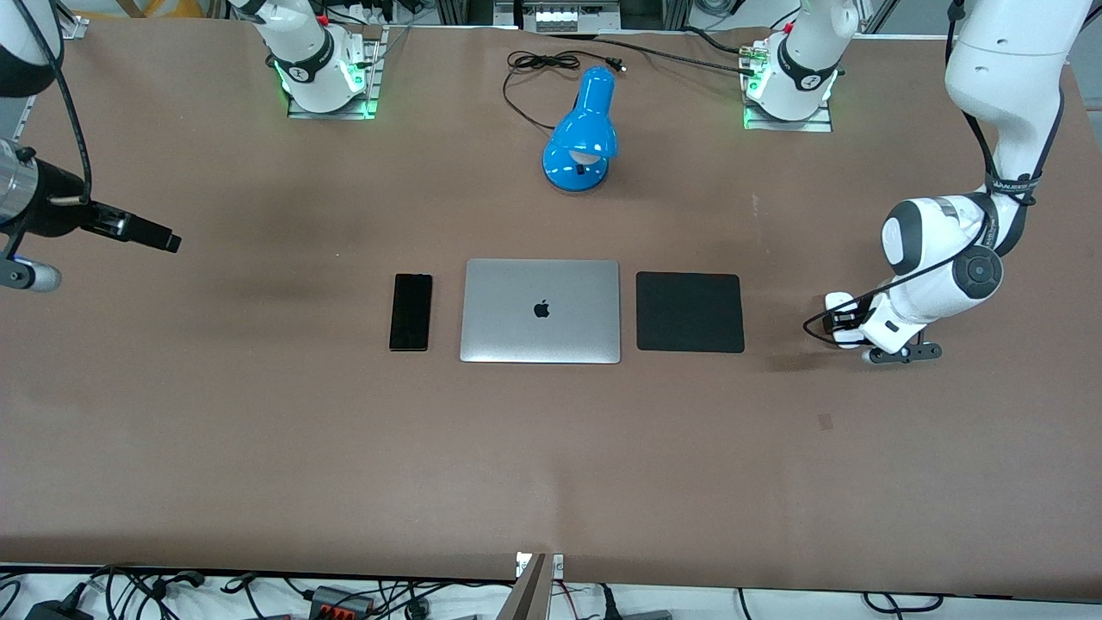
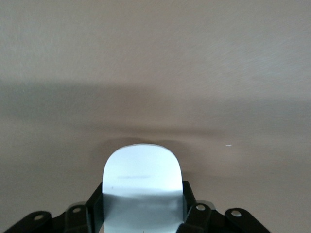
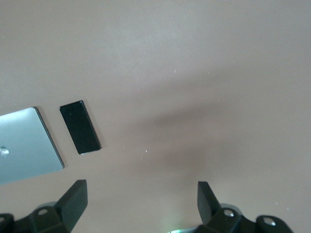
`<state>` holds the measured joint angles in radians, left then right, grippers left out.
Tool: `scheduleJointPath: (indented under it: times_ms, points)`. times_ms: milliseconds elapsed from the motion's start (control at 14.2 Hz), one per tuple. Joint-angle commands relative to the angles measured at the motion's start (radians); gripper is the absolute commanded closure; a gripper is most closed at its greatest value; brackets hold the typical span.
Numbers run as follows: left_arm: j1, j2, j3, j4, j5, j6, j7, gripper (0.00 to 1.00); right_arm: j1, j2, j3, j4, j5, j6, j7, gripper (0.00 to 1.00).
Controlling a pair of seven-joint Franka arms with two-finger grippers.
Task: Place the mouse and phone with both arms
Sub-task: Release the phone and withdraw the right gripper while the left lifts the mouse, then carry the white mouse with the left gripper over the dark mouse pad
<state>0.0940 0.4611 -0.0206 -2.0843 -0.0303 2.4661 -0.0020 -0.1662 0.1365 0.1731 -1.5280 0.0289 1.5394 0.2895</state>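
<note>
Next, my left gripper sets the white mouse down near the middle of the rectangular black mat [image 1: 696, 315].
The white mouse [image 2: 142, 179] sits between my left gripper's [image 2: 142, 209] black fingers [image 2: 189, 204], which are shut on it. In the front view this gripper [image 1: 842, 323] is low at the table near the left arm's end, beside the black mat [image 1: 690, 312]; the mouse [image 1: 837, 302] shows as white under it. I cannot tell if it touches the table. The black phone [image 1: 411, 312] lies flat beside the laptop [image 1: 541, 310], toward the right arm's end. It also shows in the right wrist view [image 3: 80, 127]. My right gripper [image 1: 164, 239] is open and empty [image 3: 141, 199], up over bare table.
The closed silver laptop lies in the middle, with the square black mat on its left-arm side. A blue desk lamp [image 1: 581, 133] and its cord [image 1: 538, 65] stand farther from the front camera, between the two arm bases.
</note>
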Motion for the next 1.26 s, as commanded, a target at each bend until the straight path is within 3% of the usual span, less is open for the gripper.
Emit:
scheduleJointPath:
  times_ms: [0,141,281,562,984,1195]
  points:
    - [-0.022,-0.025,-0.045,0.149,0.016,-0.201,0.013,0.65,-0.012,-0.023,0.005,-0.044,-0.007,0.083,0.0,0.0]
    - [-0.077,0.007,-0.065,0.29,0.016,-0.35,-0.001,0.65,-0.018,-0.02,0.005,-0.038,-0.01,0.125,-0.012,0.0]
    - [-0.138,0.048,-0.065,0.357,0.015,-0.394,-0.038,0.65,-0.013,-0.024,0.008,-0.041,-0.056,0.122,-0.045,0.0]
    - [-0.243,0.117,-0.067,0.36,0.006,-0.375,-0.229,0.65,0.0,-0.035,0.013,-0.04,-0.08,0.12,-0.067,0.0]
    - [-0.316,0.162,-0.071,0.352,0.004,-0.342,-0.314,0.61,0.039,-0.034,0.013,-0.024,-0.081,0.123,-0.066,0.0]
    - [-0.361,0.178,-0.071,0.352,0.009,-0.317,-0.369,0.64,0.102,-0.04,0.003,-0.026,-0.141,0.13,-0.067,0.0]
